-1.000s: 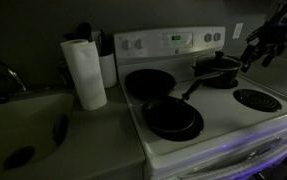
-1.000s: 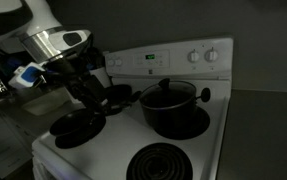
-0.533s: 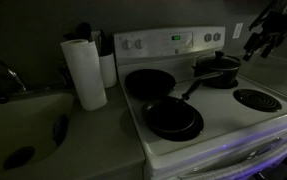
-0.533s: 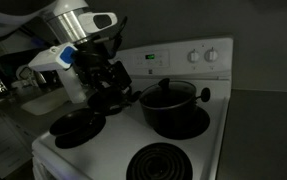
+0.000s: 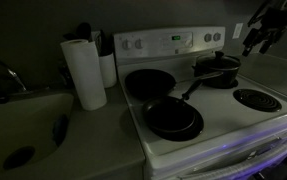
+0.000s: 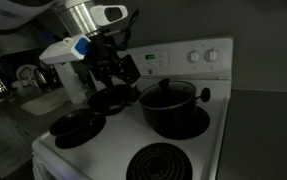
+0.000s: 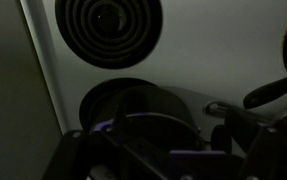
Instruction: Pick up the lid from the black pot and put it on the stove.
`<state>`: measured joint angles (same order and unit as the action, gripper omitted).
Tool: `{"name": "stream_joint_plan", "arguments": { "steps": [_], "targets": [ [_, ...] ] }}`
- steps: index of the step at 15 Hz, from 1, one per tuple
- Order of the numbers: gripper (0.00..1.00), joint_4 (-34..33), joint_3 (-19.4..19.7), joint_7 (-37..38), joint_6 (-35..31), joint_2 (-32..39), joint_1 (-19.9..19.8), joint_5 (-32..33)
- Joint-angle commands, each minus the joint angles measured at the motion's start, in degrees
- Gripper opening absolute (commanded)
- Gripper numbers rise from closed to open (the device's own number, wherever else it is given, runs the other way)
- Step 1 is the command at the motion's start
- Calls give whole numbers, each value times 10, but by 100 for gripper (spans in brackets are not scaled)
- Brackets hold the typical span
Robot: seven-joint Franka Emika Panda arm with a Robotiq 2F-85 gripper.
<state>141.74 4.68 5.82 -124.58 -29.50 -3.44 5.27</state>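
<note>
The robot's gripper should next go to the small knob (image 5: 219, 55) on top of the black pot's see-through lid and close there.
The black pot (image 6: 173, 110) stands on a back burner of the white stove (image 6: 103, 160), one of its short handles pointing toward the frying pans. The see-through lid (image 6: 168, 92) lies on the pot, with its small knob on top. In the exterior view from the sink side, pot (image 5: 216, 72) and lid (image 5: 215, 62) sit at the stove's (image 5: 223, 125) back right. My gripper (image 6: 120, 66) hangs in the air beside and above the pot, apart from the lid, and looks open and empty. It also shows at the top right (image 5: 257, 40). In the wrist view the pot (image 7: 133, 108) lies below my dark fingers (image 7: 148, 150).
Two black frying pans (image 5: 148, 82) (image 5: 173, 118) occupy the stove's other side. A bare coil burner (image 5: 255, 99) sits in front of the pot and also shows in the wrist view (image 7: 108, 25). A paper towel roll (image 5: 84, 72) and a sink (image 5: 23, 125) lie beyond the stove.
My gripper has moved a little sideways and slightly up, and now hangs near the back panel. The pot, lid and pans have not moved.
</note>
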Motion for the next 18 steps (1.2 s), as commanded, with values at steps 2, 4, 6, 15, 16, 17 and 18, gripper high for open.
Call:
{"name": "stream_joint_plan", "arguments": {
  "steps": [2,4,6,15,16,17,18],
  "targets": [
    [100,-80,18,-52,4,75,-12,-6],
    [100,-109,26,-72,11,107,-10,-6],
    [100,-136,31,-94,18,140,-9,-6],
    [100,-181,12,-73,16,208,-5,10],
    [100,-180,8,-68,14,208,-5,14],
    [100,-180,4,-59,10,210,-5,19],
    [100,-180,0,-50,8,211,-5,24]
  ]
}}
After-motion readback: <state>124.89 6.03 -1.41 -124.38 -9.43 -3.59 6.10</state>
